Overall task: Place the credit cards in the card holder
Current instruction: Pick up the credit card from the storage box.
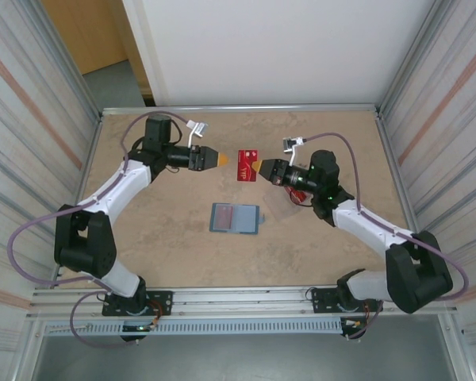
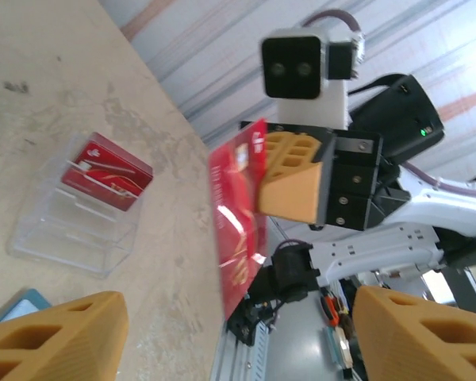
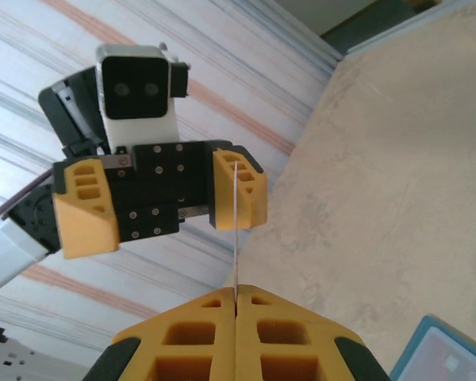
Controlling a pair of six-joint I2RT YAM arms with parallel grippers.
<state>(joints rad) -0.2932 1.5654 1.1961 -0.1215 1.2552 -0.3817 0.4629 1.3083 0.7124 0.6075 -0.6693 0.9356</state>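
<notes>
The robot's right gripper alone supports the red credit card, by one long edge, so the left gripper needs to pinch the opposite edge (image 1: 239,166) before the right gripper opens to regrasp.
My right gripper (image 3: 236,295) is shut on one edge of a red credit card (image 3: 236,230), which I see edge-on in the right wrist view. In the left wrist view that card (image 2: 238,230) hangs above the table from the right gripper's fingers (image 2: 289,178). My left gripper (image 2: 238,349) faces it, open, its fingers wide on either side and apart from the card. From above, red card (image 1: 247,165) shows between the left gripper (image 1: 220,159) and the right gripper (image 1: 256,167). The teal card holder (image 1: 234,218) lies open on the table nearer the bases.
A clear plastic case (image 2: 79,222) lies on the table below the grippers with more red cards (image 2: 107,171) standing in it. Metal-framed walls enclose the table on the left, right and back. A corner of the card holder (image 3: 444,353) shows under the right wrist.
</notes>
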